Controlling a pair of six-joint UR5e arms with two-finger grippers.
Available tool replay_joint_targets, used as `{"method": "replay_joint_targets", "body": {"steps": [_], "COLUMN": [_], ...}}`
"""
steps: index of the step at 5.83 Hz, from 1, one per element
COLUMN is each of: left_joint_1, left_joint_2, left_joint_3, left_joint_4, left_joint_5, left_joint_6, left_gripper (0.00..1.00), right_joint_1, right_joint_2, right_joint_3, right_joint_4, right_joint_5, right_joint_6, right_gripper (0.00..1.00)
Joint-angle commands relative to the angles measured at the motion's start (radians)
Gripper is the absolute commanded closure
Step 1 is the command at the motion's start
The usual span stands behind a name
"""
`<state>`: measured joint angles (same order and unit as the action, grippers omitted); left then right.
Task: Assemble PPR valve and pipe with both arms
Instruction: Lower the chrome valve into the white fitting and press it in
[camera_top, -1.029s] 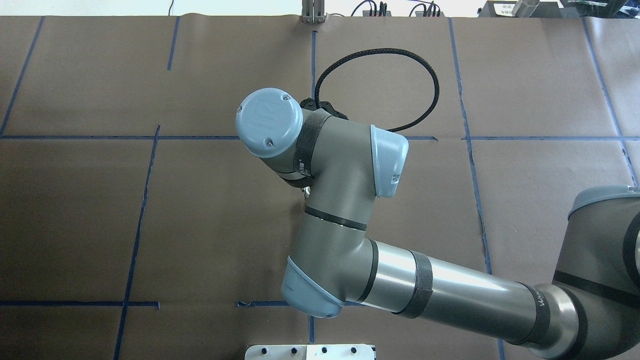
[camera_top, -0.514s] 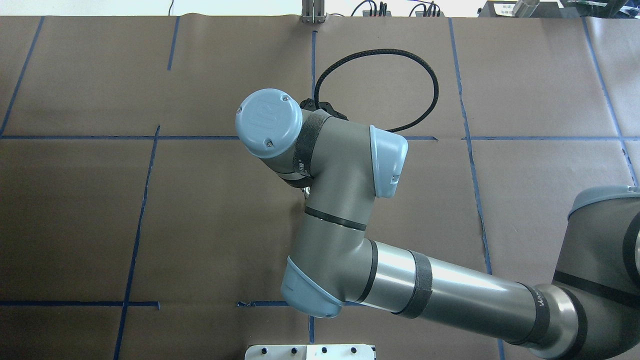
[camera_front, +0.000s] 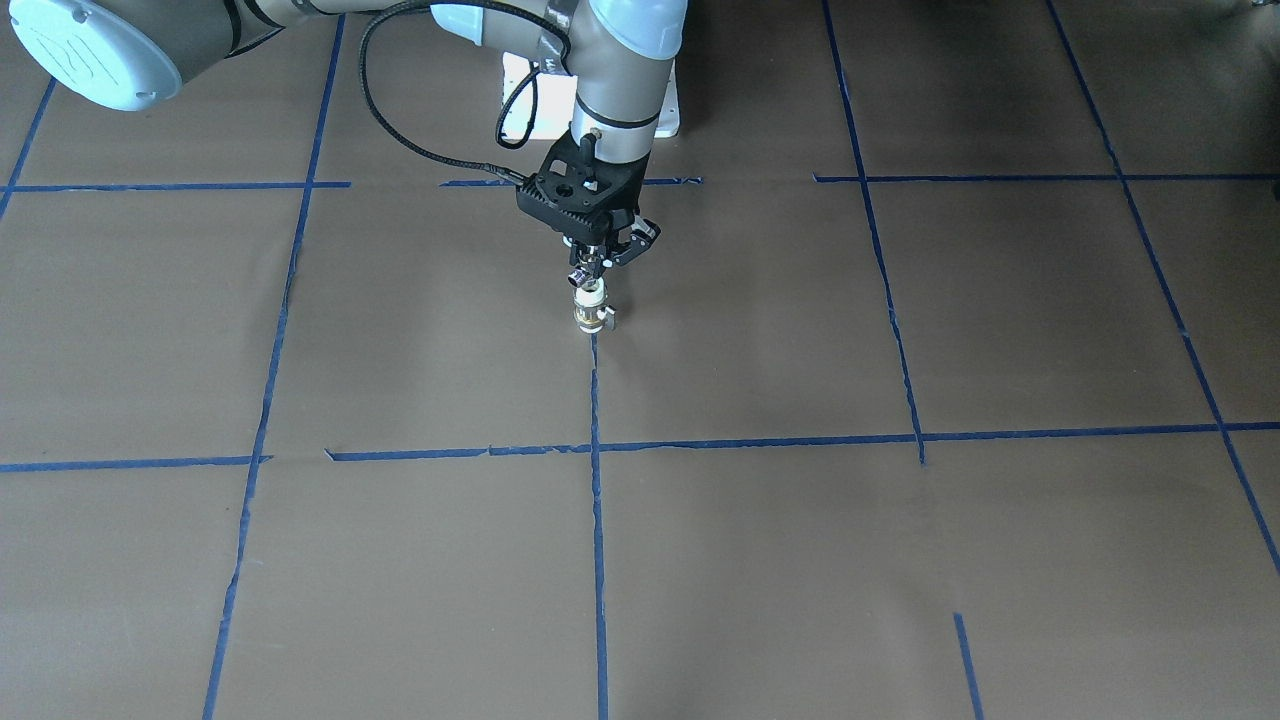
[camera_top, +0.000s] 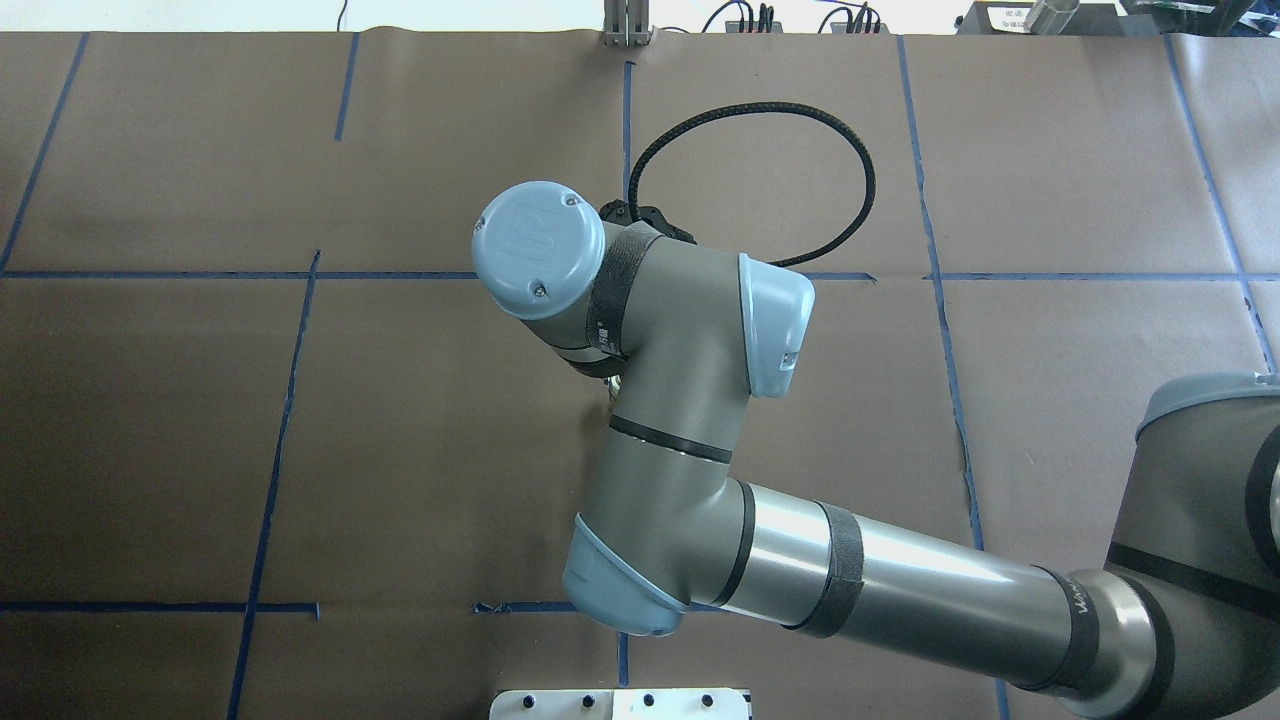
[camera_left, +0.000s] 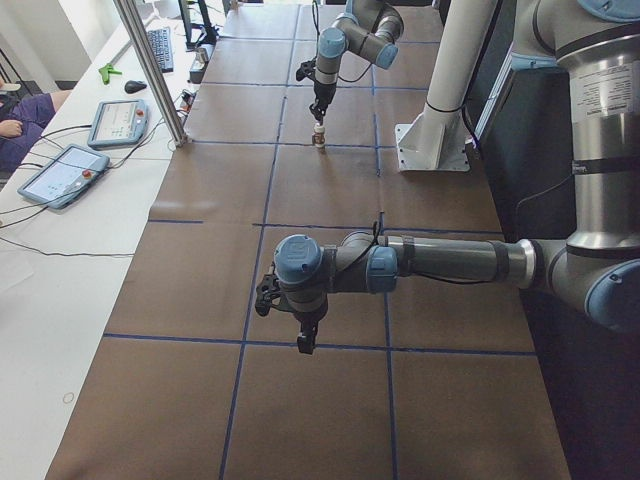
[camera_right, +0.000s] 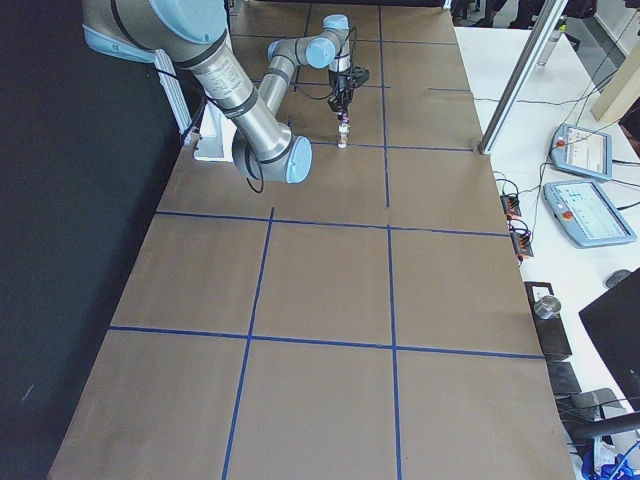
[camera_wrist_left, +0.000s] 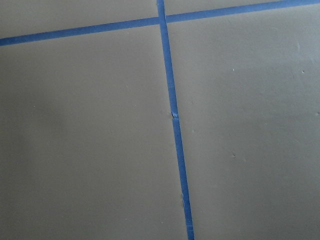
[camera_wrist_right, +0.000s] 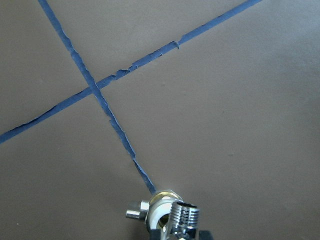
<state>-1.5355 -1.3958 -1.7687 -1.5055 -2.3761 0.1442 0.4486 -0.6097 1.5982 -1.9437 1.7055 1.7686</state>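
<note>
The robot's right gripper should release the pipe seated down in the top white socket of the PPR valve (camera_front: 589, 288) (camera_wrist_right: 163, 218).
The PPR valve (camera_front: 592, 310) stands upright on the brown table, on a blue tape line, with its side knob out to one side. My right gripper (camera_front: 592, 266) points down right above it and is shut on the pipe (camera_front: 581, 272), a small silver fitting that sits on the valve's top white socket. In the right wrist view the pipe (camera_wrist_right: 184, 218) is over the valve (camera_wrist_right: 158, 209). The overhead view hides both parts under my right wrist. My left gripper (camera_left: 305, 343) hangs over bare table far from the parts; I cannot tell if it is open.
The table is covered in brown paper (camera_front: 900, 560) with a grid of blue tape. A black cable loop (camera_top: 850, 140) arcs from my right wrist. The white base plate (camera_top: 620, 704) is at the near edge. Teach pendants (camera_left: 60, 175) and a metal post (camera_left: 150, 70) stand beside the table.
My right wrist has barely moved, and the cable loop has shifted slightly. The arm has stayed in place.
</note>
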Motion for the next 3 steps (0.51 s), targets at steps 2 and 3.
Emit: {"method": "replay_joint_targets", "body": {"steps": [2, 3], "left_joint_1": [0.000, 0.000], "left_joint_2": [0.000, 0.000], "left_joint_3": [0.000, 0.000], "left_joint_4": [0.001, -0.001], "left_joint_5": [0.000, 0.000], "left_joint_6": [0.000, 0.000], "left_gripper": [0.00, 0.00], "right_joint_1": [-0.001, -0.001], "right_joint_2": [0.001, 0.002], "right_joint_3": [-0.006, -0.021], "right_joint_4": [0.002, 0.037], "right_joint_5": [-0.001, -0.007], "right_joint_6": [-0.001, 0.002], "right_gripper": [1.00, 1.00]}}
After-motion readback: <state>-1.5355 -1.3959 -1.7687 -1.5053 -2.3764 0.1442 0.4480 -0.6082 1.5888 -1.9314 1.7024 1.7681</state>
